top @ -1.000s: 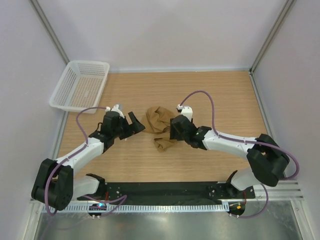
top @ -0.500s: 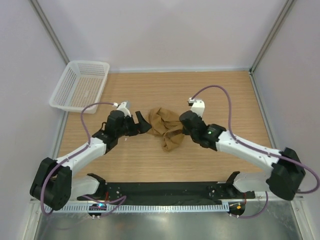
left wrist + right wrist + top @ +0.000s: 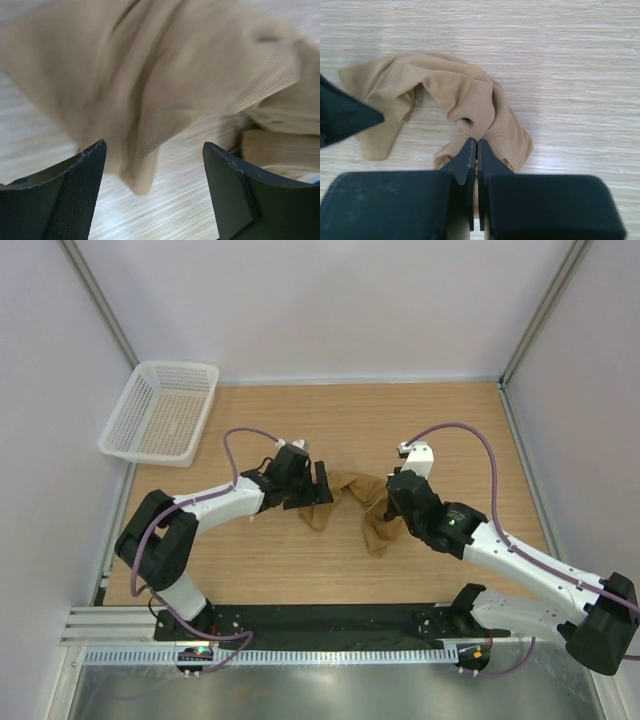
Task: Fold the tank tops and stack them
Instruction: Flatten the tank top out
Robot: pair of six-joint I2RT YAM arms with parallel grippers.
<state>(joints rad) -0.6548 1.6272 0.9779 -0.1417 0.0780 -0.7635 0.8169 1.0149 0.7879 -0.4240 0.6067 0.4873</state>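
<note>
The middle of the tank top is bunched into an arch, so my left gripper should take its loose corner (image 3: pixel 316 521) and, with my right gripper, stretch it wide before folding.
The tan-brown tank top (image 3: pixel 352 485) lies crumpled on the wooden table, drawn out into an arch between both arms. My right gripper (image 3: pixel 385 504) is shut on a bunched fold of it (image 3: pixel 476 142); ribbed cloth (image 3: pixel 465 100) spreads away from the fingertips, with one end drooping beside them. My left gripper (image 3: pixel 324 485) stands open at the cloth's left end. In the left wrist view a hanging corner of the tank top (image 3: pixel 142 125) dips between the wide-apart fingers (image 3: pixel 75 195), above the wood. One left finger (image 3: pixel 345 117) shows in the right wrist view.
A white mesh basket (image 3: pixel 120 408) sits at the table's far left corner. Pale walls close the table in on the left, back and right. The black base rail (image 3: pixel 330 620) runs along the near edge.
My right gripper shut on the tank top and dragged it to the right and up. My left arm swung right to the cloth's left end. The bundle stretched into an arch.
</note>
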